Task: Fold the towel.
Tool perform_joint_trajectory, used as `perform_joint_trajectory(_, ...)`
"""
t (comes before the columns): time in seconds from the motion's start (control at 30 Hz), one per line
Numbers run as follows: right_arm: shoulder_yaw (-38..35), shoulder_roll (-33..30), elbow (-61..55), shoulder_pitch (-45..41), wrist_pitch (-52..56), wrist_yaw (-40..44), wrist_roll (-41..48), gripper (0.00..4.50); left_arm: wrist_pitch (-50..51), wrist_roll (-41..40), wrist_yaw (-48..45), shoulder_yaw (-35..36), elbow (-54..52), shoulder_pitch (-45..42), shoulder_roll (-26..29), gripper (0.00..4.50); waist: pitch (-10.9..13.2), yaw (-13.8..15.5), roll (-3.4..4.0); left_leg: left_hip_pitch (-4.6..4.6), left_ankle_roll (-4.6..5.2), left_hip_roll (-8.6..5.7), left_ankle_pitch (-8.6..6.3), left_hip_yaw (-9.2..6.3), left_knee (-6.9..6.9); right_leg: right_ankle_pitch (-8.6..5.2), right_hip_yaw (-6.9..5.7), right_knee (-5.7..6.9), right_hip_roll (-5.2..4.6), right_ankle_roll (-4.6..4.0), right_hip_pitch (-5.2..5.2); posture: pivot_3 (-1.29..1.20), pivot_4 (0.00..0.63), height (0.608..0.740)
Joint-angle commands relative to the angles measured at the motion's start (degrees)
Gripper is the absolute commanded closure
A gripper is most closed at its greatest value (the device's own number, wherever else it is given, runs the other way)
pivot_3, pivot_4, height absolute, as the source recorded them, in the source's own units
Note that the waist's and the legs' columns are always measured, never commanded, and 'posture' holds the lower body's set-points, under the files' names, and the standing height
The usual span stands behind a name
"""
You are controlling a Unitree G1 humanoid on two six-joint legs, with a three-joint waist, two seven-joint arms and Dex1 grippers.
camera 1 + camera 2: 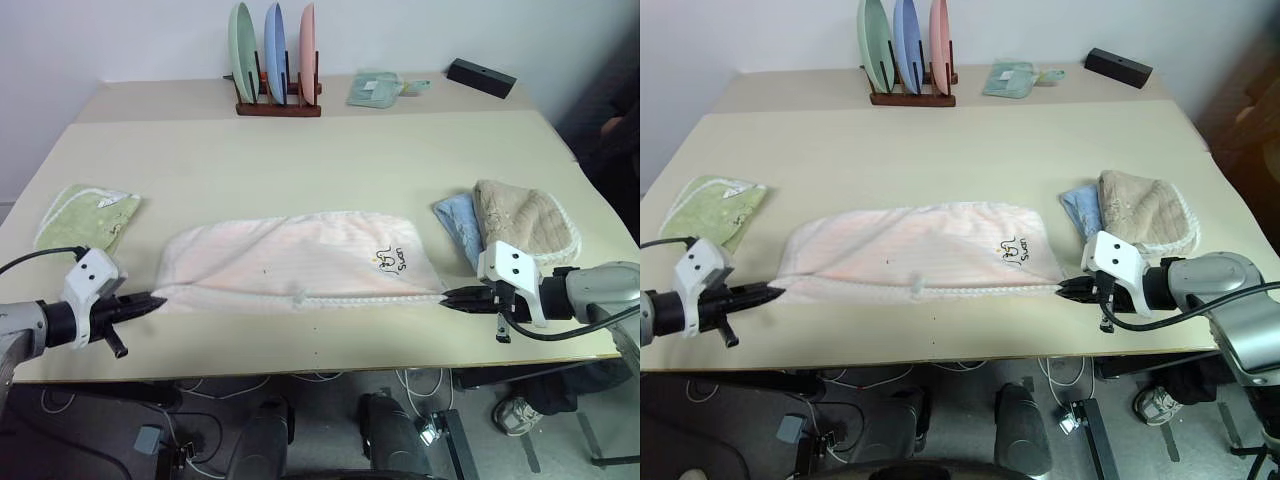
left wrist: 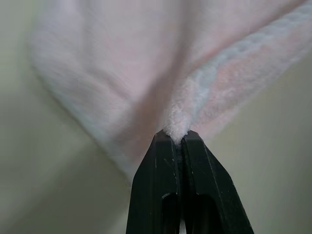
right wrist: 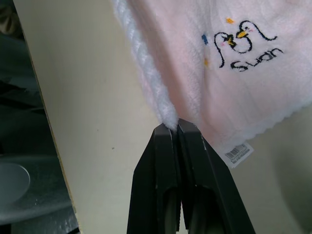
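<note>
My left gripper will release the near corner of the pale pink towel at its far corner point(image 1: 192, 222) facing the light green cloth.
The pale pink towel point(image 1: 300, 258) lies on the table spread out, not yet folded in half, its white-edged near border running along the front and a small swan embroidery point(image 1: 388, 260) near its right end. My left gripper point(image 1: 158, 299) is shut on the towel's near left corner point(image 2: 176, 127). My right gripper point(image 1: 446, 296) is shut on the near right corner point(image 3: 168, 116), where a small white tag point(image 3: 238, 152) hangs out. Both grippers sit low over the table near its front edge.
A light green folded cloth point(image 1: 88, 215) lies at the left. Beige point(image 1: 524, 221) and light blue point(image 1: 460, 226) cloths lie just behind my right gripper. A rack of plates point(image 1: 275, 62), a green item point(image 1: 378, 88) and a black box point(image 1: 481, 76) stand at the back.
</note>
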Motion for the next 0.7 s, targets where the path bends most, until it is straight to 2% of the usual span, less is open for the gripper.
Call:
perform_joint_trajectory(0.03, -5.6, -2.3, -0.9, 1.9, -0.5, 0.8, 1.2, 4.46, -1.4, 0.6, -0.5, -0.2, 0.5, 0.3, -0.1, 4.5, 0.0, 0.0, 0.0, -0.02, 0.0, -0.01, 0.0, 0.01, 0.0, 0.0, 0.01, -0.03, 0.0, 0.01, 0.0, 0.0, 0.15, 0.74)
perform_joint_trajectory(0.27, -7.6, -1.4, 0.7, 0.0, -1.4, -1.1, 1.5, 4.46, -0.4, -1.6, -1.4, 0.3, 1.1, -1.0, -0.8, 4.5, 0.0, -0.1, -0.01, 0.02, 0.0, 0.02, 0.0, 0.01, 0.0, 0.01, 0.0, 0.02, 0.01, -0.01, 0.0, 0.0, 0.15, 0.74)
perform_joint_trajectory(0.5, -1.5, 1.7, 10.3, -13.6, -7.0, -6.5, -4.3, 4.46, -3.0, 0.3, 2.9, -1.4, 7.2, -10.9, -3.6, 4.5, 0.0, -0.2, -0.01, 0.04, -0.01, 0.01, 0.0, 0.01, 0.03, 0.02, 0.0, 0.03, 0.01, 0.0, 0.0, 0.0, 0.15, 0.74)
perform_joint_trajectory(0.7, 7.4, 9.0, 28.3, -29.3, -14.3, -10.4, -12.8, 4.46, -8.3, 5.7, 8.0, -6.9, 20.4, -24.6, -8.1, 4.5, 0.0, -0.3, -0.02, 0.05, -0.03, -0.02, 0.02, 0.01, 0.05, 0.04, 0.0, 0.06, 0.01, 0.01, 0.01, 0.0, 0.15, 0.74)
